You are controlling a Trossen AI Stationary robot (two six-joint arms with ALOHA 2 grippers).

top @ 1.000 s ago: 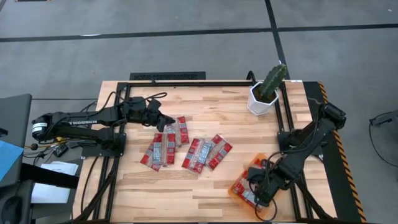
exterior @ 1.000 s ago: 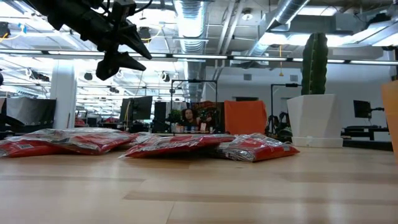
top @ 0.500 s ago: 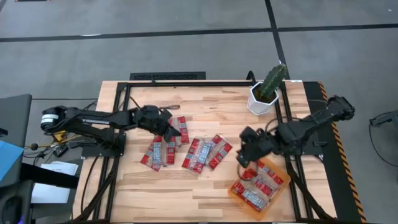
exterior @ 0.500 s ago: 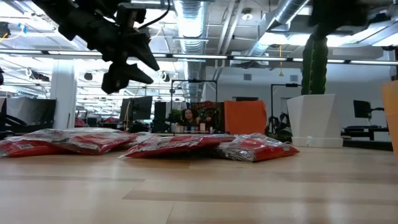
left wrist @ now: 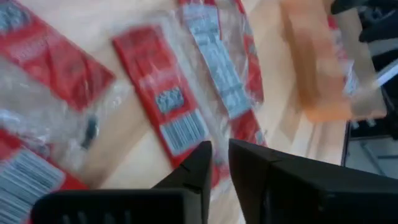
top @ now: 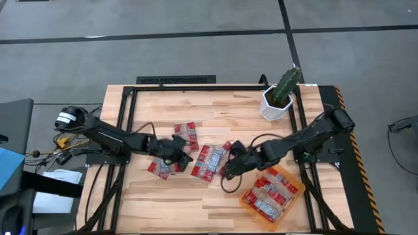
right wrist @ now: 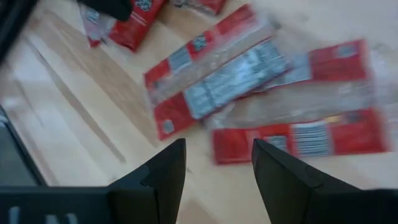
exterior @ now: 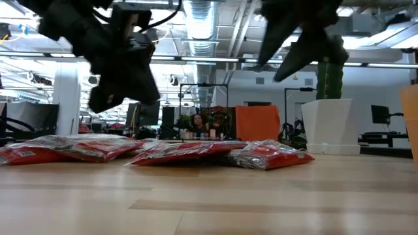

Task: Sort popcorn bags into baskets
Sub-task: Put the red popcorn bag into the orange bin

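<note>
The robot's right gripper should next grab the white label (top: 215, 158) (right wrist: 239, 78) of the popcorn packet that overlaps the other packet at the basket end of the cluster.
Several small red foil popcorn packets (top: 209, 161) lie flat in a loose cluster mid-table, seen edge-on in the low view as packets (exterior: 196, 150). The orange basket (top: 243, 199) sits at the near right with several packets in it. My left gripper (top: 183, 155) hovers just above the cluster's left part, its fingers (left wrist: 205, 162) nearly together with nothing between them. My right gripper (top: 226, 170) is open and hovers over the cluster's right end, between the packets and the basket. The right wrist view shows packets (right wrist: 217, 78) below its fingers.
A white pot with a cactus (top: 274, 104) stands at the far right of the table. A dark frame (top: 176, 79) runs along the table's far edge and sides. Bare wood (top: 170, 202) lies along the near edge, left of the basket.
My right gripper has moved from over the basket toward the table's left, to the right end of the packet cluster. My left gripper has moved right and toward the near edge, coming lower over the packets. The packets have stayed put.
</note>
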